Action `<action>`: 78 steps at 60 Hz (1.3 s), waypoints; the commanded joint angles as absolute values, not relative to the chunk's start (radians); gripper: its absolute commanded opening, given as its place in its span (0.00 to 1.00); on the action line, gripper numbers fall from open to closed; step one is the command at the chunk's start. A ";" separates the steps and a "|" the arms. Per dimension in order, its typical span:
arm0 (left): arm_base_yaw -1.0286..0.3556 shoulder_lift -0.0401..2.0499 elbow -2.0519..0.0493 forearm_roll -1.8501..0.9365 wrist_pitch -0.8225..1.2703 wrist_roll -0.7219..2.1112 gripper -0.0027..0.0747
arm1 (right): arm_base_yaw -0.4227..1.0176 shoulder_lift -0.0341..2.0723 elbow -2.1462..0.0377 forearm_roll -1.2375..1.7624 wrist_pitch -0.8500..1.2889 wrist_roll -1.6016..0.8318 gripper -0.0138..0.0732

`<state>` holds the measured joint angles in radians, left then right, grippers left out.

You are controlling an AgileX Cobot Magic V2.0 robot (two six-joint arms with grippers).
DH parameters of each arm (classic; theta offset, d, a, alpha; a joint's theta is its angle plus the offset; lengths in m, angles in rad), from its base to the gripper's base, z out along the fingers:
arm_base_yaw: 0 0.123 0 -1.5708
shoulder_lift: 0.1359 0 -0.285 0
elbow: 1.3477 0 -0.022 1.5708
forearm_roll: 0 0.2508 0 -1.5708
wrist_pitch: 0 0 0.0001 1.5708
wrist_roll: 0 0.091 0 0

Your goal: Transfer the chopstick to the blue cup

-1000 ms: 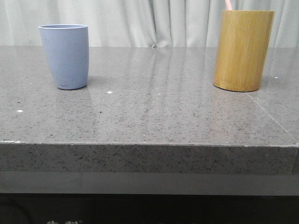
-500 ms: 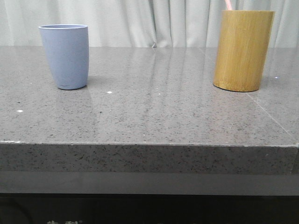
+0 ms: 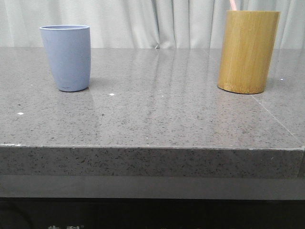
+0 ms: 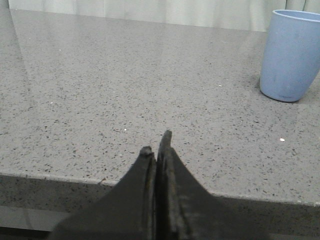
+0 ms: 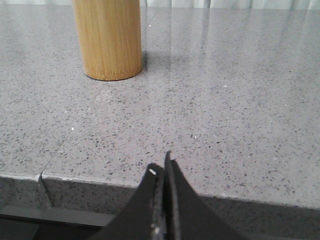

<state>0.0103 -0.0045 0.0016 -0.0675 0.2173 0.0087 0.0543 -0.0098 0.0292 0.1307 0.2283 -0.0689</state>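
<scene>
Next, I move my left gripper to the blue cup and close it on the cup's rim [image 3: 45, 28] [image 4: 276, 13], on the side away from the bamboo cylinder.
The blue cup [image 3: 66, 57] stands upright at the left rear of the grey stone table [image 3: 152, 119]; it also shows in the left wrist view as the blue cup [image 4: 292, 55]. A pale pink chopstick [image 3: 233, 5] pokes out of the top of a bamboo cylinder [image 3: 248, 51] at the right rear. My left gripper [image 4: 156, 142] is shut and empty, at the table's front edge, well short of the cup. My right gripper [image 5: 161, 164] is shut and empty too, at the front edge, short of the bamboo cylinder [image 5: 107, 37].
The table's front edge [image 3: 152, 148] drops off toward me. A pale curtain [image 3: 157, 21] hangs behind the table. A seam in the stone [image 3: 279, 121] runs forward from beside the bamboo cylinder.
</scene>
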 commanded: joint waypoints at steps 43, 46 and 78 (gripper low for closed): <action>0.010 -0.026 -0.065 -0.177 -0.029 0.005 0.01 | 0.053 -0.029 -0.123 0.153 0.072 -0.073 0.08; 0.010 -0.022 -0.113 -0.154 0.000 0.005 0.01 | 0.053 -0.020 -0.163 0.153 0.082 -0.073 0.08; 0.010 0.520 -0.529 -0.008 0.243 0.005 0.01 | 0.053 0.461 -0.524 0.153 0.212 -0.073 0.09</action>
<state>0.0103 0.4658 -0.4885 -0.0114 0.3217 0.0087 0.0543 0.4128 -0.4858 0.1484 0.2931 -0.0689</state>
